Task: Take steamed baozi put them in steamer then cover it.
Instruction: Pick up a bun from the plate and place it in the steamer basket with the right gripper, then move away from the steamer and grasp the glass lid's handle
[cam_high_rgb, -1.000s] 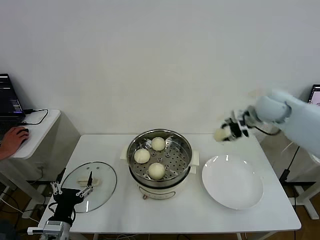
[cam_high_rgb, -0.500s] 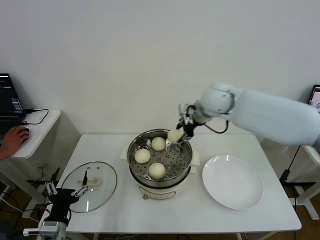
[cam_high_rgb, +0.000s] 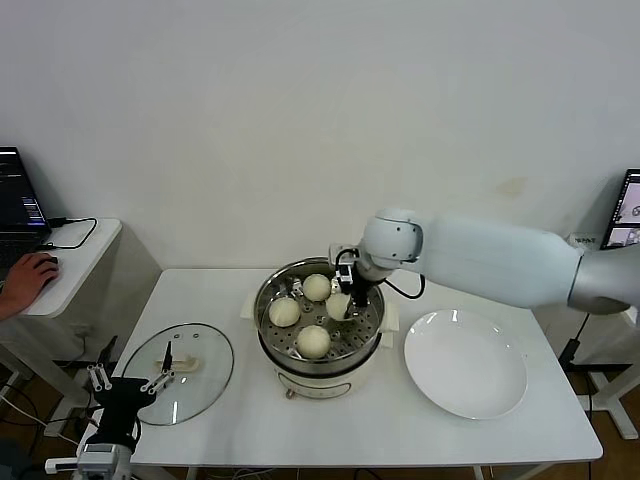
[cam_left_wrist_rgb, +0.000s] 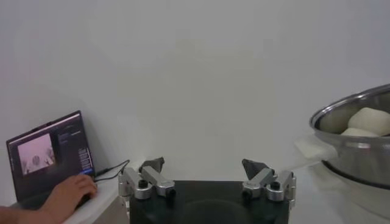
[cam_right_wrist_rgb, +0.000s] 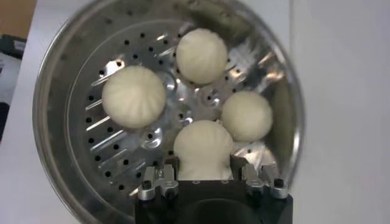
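The steamer still has to be covered, so my left gripper should next go to the glass lid's handle (cam_high_rgb: 178, 364) and close there.
The steamer (cam_high_rgb: 258, 318) stands mid-table on its cream base. Three steamed baozi lie in its basket: one at the back (cam_high_rgb: 317, 287), one on the left (cam_high_rgb: 284, 312), one at the front (cam_high_rgb: 314, 341). My right gripper (cam_high_rgb: 343, 297) reaches down into the basket, shut on a fourth baozi (cam_high_rgb: 338, 306). In the right wrist view my right gripper (cam_right_wrist_rgb: 204, 169) grips this baozi (cam_right_wrist_rgb: 203, 146) just above the perforated floor (cam_right_wrist_rgb: 97, 152), beside the other three. My left gripper (cam_high_rgb: 125, 385) is open and empty, high above the table's front left corner (cam_left_wrist_rgb: 207, 167).
A glass lid (cam_high_rgb: 200, 345) with a handle lies flat on the table's left. An empty white plate (cam_high_rgb: 465, 363) sits to the right of the steamer. A side desk at far left holds a laptop (cam_left_wrist_rgb: 49, 155) and a person's hand (cam_high_rgb: 25, 275).
My right arm carried the baozi from the back right of the table leftward over the steamer and lowered it into the basket. The left arm barely moved.
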